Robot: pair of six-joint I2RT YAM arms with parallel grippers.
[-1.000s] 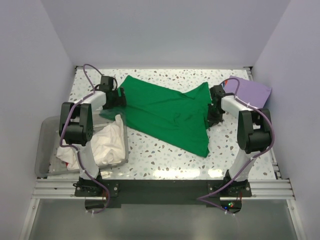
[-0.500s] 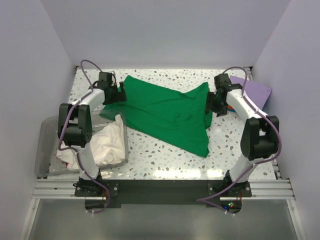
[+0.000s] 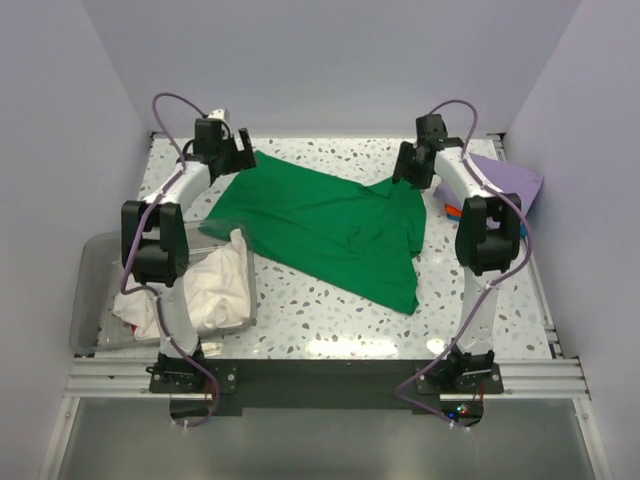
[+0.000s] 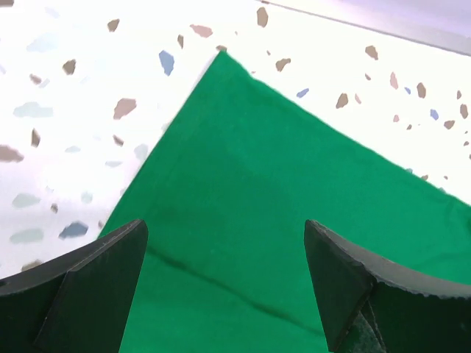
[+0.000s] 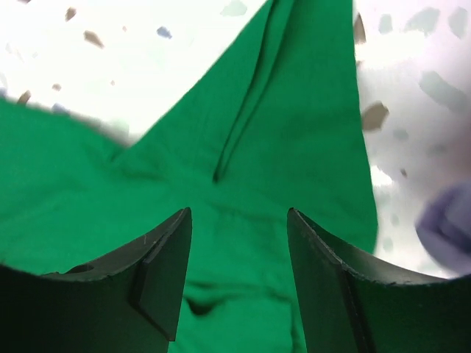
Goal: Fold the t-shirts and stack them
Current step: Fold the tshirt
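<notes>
The robot's right gripper will next grab the far end of the green t-shirt's sleeve (image 3: 406,175), on the side toward the lavender-purple t-shirt.
A bright green t-shirt (image 3: 330,225) lies spread out flat across the middle of the table. My left gripper (image 3: 240,155) hovers over its far left corner, open, with only green cloth (image 4: 294,206) showing below the gap between the jaws (image 4: 224,228). My right gripper (image 3: 405,170) hangs above the far right sleeve, also open (image 5: 237,213), over a creased part of the green shirt (image 5: 243,147) with nothing between its fingers. A lavender-purple t-shirt (image 3: 508,180) sits folded at the far right. White t-shirts (image 3: 215,285) are heaped in the bin.
A clear plastic bin (image 3: 92,300) stands at the near left, its far right corner over the edge of the green shirt. Walls close in the table on the left, back and right. The purple shirt shows as a blur (image 5: 445,228) at the right of the right wrist view.
The right gripper has opened and let go of the green shirt's right edge. Both grippers have moved toward the back of the table and risen off the cloth.
</notes>
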